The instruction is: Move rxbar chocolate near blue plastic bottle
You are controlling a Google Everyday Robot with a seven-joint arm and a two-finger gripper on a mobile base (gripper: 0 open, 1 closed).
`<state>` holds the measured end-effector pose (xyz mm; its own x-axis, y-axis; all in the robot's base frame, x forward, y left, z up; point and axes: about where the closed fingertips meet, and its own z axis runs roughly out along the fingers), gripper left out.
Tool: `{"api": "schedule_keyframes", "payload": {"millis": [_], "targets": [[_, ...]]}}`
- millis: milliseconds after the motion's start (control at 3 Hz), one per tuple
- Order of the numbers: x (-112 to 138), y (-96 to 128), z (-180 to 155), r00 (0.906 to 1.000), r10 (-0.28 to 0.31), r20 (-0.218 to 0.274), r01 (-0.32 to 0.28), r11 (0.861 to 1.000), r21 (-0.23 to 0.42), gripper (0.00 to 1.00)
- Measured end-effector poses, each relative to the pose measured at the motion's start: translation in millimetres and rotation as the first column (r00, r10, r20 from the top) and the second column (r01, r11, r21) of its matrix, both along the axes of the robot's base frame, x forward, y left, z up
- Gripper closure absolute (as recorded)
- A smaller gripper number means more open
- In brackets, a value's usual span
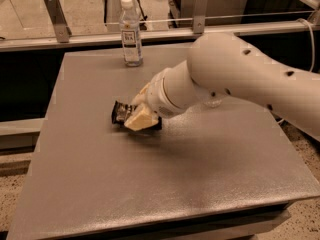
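I will use my gripper to set down and release the rxbar chocolate on the grey table (133,72), just in front of the plastic bottle with the white cap.
The rxbar chocolate (120,113) is a flat black wrapper in the middle-left of the grey table (150,184). My gripper (140,120), with cream-coloured fingers, is shut on the bar's right part and holds it at or just above the table top. Only the bar's two ends show. The plastic bottle (131,31), slim and clear with a white cap and a white label, stands upright at the table's far edge. It is behind the gripper and well apart from it.
My big white arm (235,84) reaches in from the right across the table's middle. A small clear object (214,103) peeks out under the arm. A metal rail (90,33) with posts and glass runs behind the table's far edge.
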<state>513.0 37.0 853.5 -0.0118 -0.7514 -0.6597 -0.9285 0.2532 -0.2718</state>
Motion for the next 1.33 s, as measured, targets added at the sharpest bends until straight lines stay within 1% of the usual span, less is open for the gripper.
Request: {"api": "schedule_keyframes", "payload": {"millis": [333, 667, 1000, 1333], "targets": [[55, 5, 7, 0.9983, -0.032, 0.048, 0.031, 0.999, 0.006, 1.0], [103, 11, 15, 0.9932, -0.082, 0.082, 0.081, 0.997, 0.011, 1.0], [134, 20, 19, 0.9846, -0.144, 0.099, 0.142, 0.989, 0.031, 1.0], [162, 26, 17, 0.9715, -0.212, 0.106, 0.208, 0.977, 0.049, 1.0]]}}
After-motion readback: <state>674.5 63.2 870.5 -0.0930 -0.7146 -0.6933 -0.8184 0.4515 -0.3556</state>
